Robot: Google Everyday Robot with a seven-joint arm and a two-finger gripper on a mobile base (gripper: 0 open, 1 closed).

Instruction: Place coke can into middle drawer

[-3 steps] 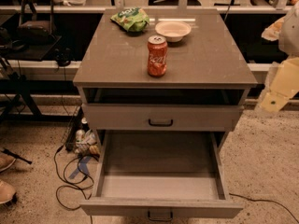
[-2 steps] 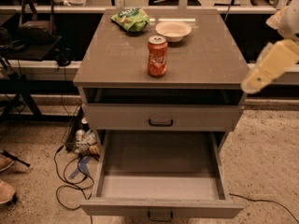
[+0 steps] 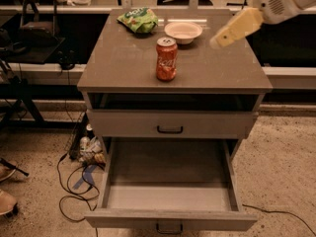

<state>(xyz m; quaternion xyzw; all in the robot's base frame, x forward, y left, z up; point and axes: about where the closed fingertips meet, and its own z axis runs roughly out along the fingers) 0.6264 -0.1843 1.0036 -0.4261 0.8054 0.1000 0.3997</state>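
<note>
The gripper should close on the upper part of the coke can (image 3: 167, 48), because the can's lower part should hang free above the middle drawer.
The coke can (image 3: 167, 59) is red with white script and a silver top. It stands upright on the grey cabinet top (image 3: 123, 68), near the front middle. The middle drawer (image 3: 170, 174) is pulled out below, and its grey tray holds nothing. My gripper (image 3: 219, 40) is a pale yellow shape reaching in from the upper right. It hovers above the cabinet top to the right of the can, close to the white bowl, and touches neither.
A green snack bag (image 3: 138, 19) and a white round bowl (image 3: 183, 31) lie at the back of the cabinet top. A shut drawer front (image 3: 123, 124) with a black handle sits above the open drawer. Cables and clutter (image 3: 84, 157) lie on the floor at the left.
My arm has swung up and to the left, from beside the cabinet's right edge to above its top, nearer the can. The can and the drawer have not moved.
</note>
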